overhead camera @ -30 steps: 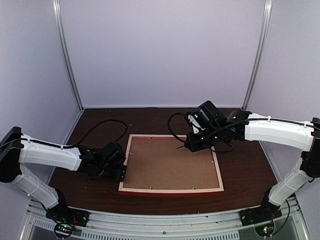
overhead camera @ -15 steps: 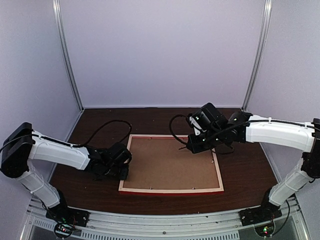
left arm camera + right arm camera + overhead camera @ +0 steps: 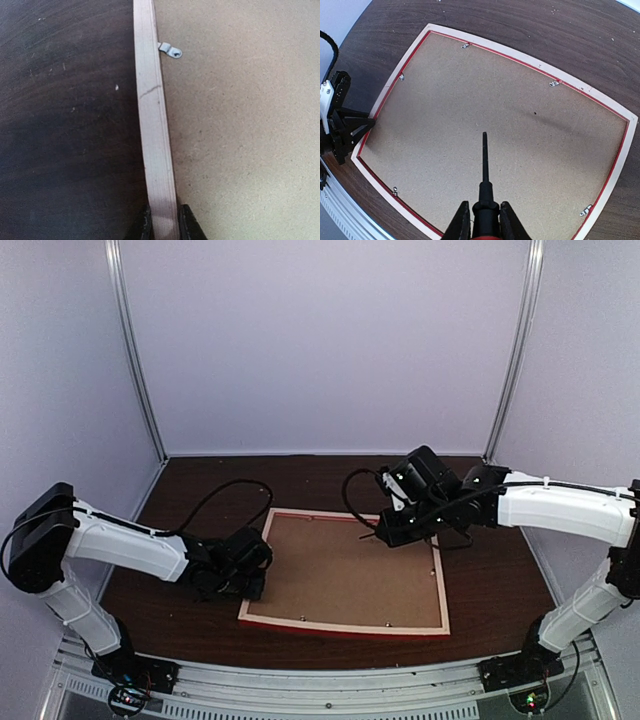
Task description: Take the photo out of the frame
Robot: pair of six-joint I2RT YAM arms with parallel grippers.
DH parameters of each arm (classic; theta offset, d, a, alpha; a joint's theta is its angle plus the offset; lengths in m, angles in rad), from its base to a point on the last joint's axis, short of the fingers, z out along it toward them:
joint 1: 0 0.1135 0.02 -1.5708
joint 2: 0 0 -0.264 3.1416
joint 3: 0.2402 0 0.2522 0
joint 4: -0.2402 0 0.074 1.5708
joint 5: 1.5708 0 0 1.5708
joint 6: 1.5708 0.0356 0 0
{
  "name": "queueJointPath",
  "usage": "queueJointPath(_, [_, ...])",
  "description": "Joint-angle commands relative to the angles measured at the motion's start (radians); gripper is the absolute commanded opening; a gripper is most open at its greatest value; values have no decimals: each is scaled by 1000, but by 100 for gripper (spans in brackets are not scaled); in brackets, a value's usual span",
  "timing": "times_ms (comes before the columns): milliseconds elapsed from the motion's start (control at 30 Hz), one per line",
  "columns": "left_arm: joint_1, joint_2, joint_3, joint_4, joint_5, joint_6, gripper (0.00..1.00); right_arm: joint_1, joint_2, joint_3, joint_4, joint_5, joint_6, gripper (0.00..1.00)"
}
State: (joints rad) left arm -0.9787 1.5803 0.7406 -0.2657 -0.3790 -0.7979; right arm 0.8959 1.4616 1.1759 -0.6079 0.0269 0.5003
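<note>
The frame's rim slants through the left gripper's fingers, so the robot should open them and take the frame's rim squarely [image 3: 162, 197] before the screwdriver turns the nearby clip.
The frame [image 3: 340, 625] lies face down on the table, pale wood rim up, with red showing along its near edge. A brown backing board [image 3: 345, 565] fills it, so the photo is hidden. My left gripper [image 3: 252, 585] is shut on the frame's left rim [image 3: 152, 125], one finger on each side of the wood. My right gripper [image 3: 392, 525] hovers over the far right part of the board, shut on a black-shafted screwdriver [image 3: 484, 160] that points at the board's middle. The right wrist view takes in most of the frame [image 3: 556, 75] and the left gripper [image 3: 350, 131] at its edge.
Small metal clips [image 3: 171, 50] along the rim's inner edge hold the backing board [image 3: 240, 125]; several show in the right wrist view [image 3: 554, 83]. Dark wood table [image 3: 200, 490] surrounds the frame. Purple walls close in the back and sides.
My left gripper has moved right onto the frame's left rim and shut on it. The frame has shifted slightly right and turned a little. The right gripper has barely moved.
</note>
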Motion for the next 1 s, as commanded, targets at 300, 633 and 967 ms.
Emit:
queueJointPath(300, [-57, 26, -24, 86, 146, 64, 17, -5, -30, -25, 56, -37, -11, 0])
queueJointPath(633, [-56, -68, -62, 52, 15, 8, 46, -5, 53, 37, 131, -124, -54, 0])
queueJointPath(967, [-53, -50, -84, 97, 26, -31, 54, 6, 215, 158, 177, -217, -96, 0])
